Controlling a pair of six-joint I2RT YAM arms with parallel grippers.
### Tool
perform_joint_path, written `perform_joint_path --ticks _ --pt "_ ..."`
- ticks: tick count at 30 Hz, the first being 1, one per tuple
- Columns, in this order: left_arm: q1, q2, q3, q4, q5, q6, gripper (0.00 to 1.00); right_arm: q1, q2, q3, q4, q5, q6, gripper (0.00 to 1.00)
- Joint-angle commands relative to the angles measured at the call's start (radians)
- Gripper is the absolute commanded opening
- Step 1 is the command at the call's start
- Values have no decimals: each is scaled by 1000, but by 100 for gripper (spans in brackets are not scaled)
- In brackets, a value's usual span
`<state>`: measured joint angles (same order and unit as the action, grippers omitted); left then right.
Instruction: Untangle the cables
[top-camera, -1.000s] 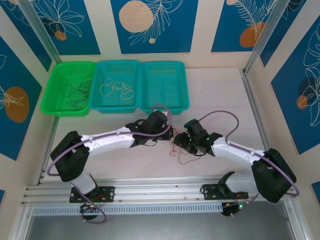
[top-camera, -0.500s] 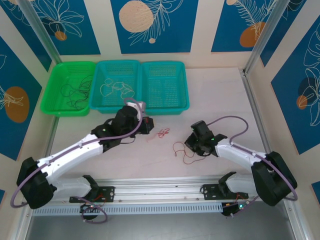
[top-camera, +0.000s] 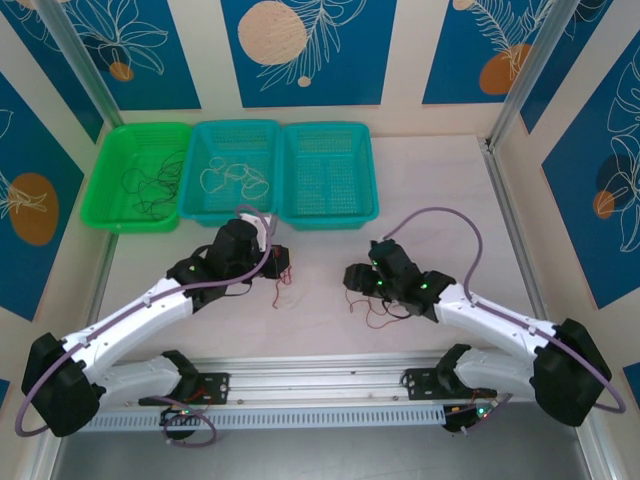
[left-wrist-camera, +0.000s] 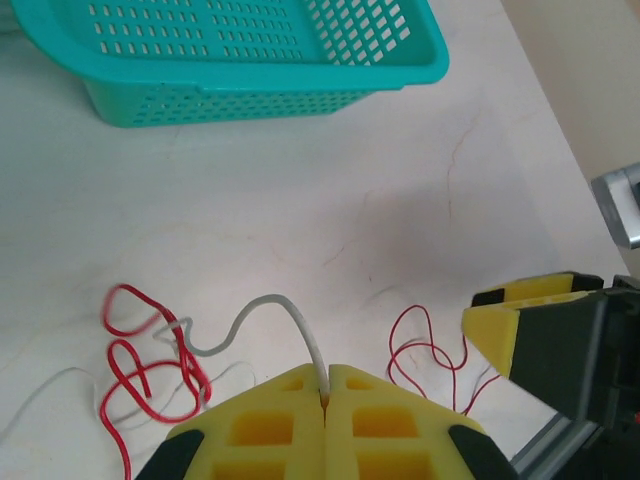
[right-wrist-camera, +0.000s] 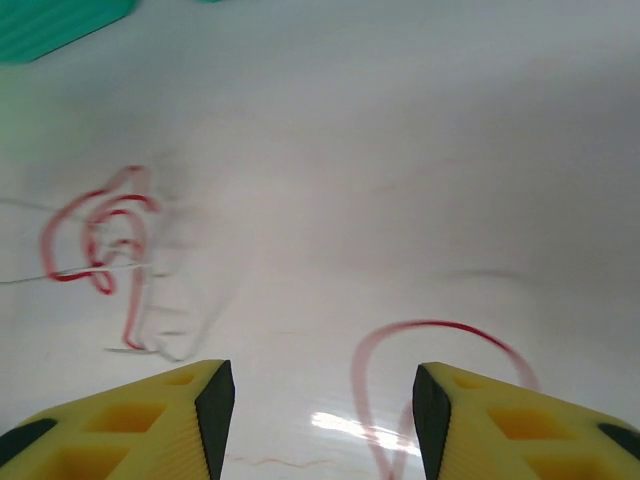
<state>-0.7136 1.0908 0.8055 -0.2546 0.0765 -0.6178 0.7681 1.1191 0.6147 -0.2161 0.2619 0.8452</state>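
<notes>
A red cable is tangled in the whitish cable, so my right gripper should take over the snarl (left-wrist-camera: 186, 368) before my left gripper grips the whitish cable again and pulls it.
My left gripper (left-wrist-camera: 325, 372) is shut on the end of a whitish cable (left-wrist-camera: 262, 305), which curves left into a small snarl with a red cable (left-wrist-camera: 128, 352). In the top view that left gripper (top-camera: 282, 262) hovers over the table's middle with the red cable (top-camera: 283, 284) dangling below it. A second red cable (left-wrist-camera: 425, 350) lies in loops on the table to the right, beside my right gripper (top-camera: 356, 279). The right gripper (right-wrist-camera: 318, 415) is open just above the table, and a red loop (right-wrist-camera: 432, 328) runs between its fingers.
Three baskets line the back: a green basket (top-camera: 100, 180) holding dark wires, a middle teal basket (top-camera: 235, 125) holding whitish wires, and a right teal basket (top-camera: 330, 127). A metal rail (top-camera: 320, 385) runs along the near edge.
The left gripper drew away from the right one, toward the left, and the small red bundle now hangs under it. The right gripper rose over the looped red cable.
</notes>
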Motion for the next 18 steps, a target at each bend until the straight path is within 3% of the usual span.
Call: perform_joint_path --ticks 1,7,12,15,18 --pt "6 -15 9 17 36 14 0 81 94 60 156 -28 -124 53" --pt "5 -25 5 60 133 4 0 206 303 111 430 35 -220 56" --pt "5 -25 3 95 252 -8 0 175 455 190 405 109 -157 55" --pt "6 -45 3 82 247 -11 0 152 506 213 348 149 -84 45" --pt "5 -87 4 65 219 4 0 111 525 211 212 217 63 26"
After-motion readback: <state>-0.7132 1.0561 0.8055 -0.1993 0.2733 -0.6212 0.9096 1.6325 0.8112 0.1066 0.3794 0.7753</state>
